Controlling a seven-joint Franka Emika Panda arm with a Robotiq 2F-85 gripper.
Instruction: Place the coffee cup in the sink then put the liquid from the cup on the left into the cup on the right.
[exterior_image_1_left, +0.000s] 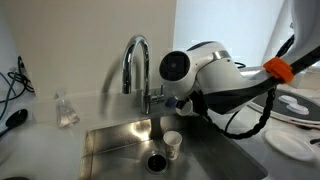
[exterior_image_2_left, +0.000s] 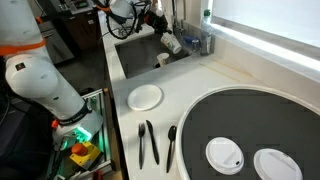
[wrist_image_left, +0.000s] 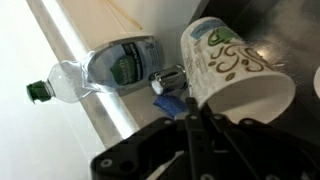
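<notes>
I will let go of the brown-patterned paper cup on the counter (exterior_image_1_left: 217, 117) next to the steel sink, near the green-capped plastic bottle.
My gripper (wrist_image_left: 190, 118) is shut on the rim of a white paper coffee cup (wrist_image_left: 235, 62) with a green and brown pattern, and the cup is tilted on its side. In an exterior view the gripper (exterior_image_2_left: 163, 38) holds it above the far side of the steel sink (exterior_image_2_left: 128, 58). The sink (exterior_image_1_left: 110, 140) has a round dark drain (exterior_image_1_left: 157, 160) and an arched chrome tap (exterior_image_1_left: 136, 62). A second small white cup (exterior_image_1_left: 172, 146) stands upright in the basin beside the drain. It also shows in the other exterior view (exterior_image_2_left: 160, 61).
A clear plastic bottle (wrist_image_left: 105, 68) with a green cap stands on the counter edge beside the sink; it also shows in an exterior view (exterior_image_1_left: 66, 110). A white plate (exterior_image_2_left: 145, 97), black utensils (exterior_image_2_left: 148, 142) and a round dark tabletop (exterior_image_2_left: 250, 125) are nearby.
</notes>
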